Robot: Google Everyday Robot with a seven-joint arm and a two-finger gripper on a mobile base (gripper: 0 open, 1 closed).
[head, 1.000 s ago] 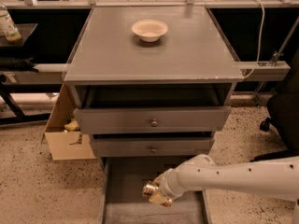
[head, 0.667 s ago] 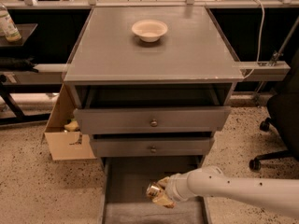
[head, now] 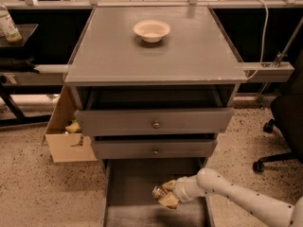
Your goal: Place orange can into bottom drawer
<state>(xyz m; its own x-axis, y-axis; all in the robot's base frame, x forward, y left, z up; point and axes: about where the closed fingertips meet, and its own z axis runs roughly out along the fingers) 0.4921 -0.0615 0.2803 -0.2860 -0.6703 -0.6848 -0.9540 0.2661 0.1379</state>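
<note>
My gripper will release the orange can, now held low over the drawer's middle, on the bottom drawer's grey bottom (head: 168, 201), slightly off its middle toward the side where the chair is.
The bottom drawer (head: 128, 183) is pulled out at the foot of the grey cabinet, its flat grey floor showing. My gripper (head: 164, 196) reaches in from the lower right on a white arm and hangs low over the drawer's middle. It is shut on the orange can (head: 157, 191), which lies sideways between the tan fingers (head: 168, 201). Only the can's silver end and a bit of its body show; the rest is hidden by the fingers.
A white bowl (head: 151, 30) sits on the cabinet top (head: 189, 56). Two upper drawers with round knobs (head: 155, 124) stick out slightly above the open drawer. A cardboard box (head: 64, 136) stands at the left, an office chair (head: 284, 122) at the right.
My arm has dropped lower and its forearm now slants more steeply, coming in from the bottom right. The gripper with the can has stayed over the drawer's middle, shifting slightly.
</note>
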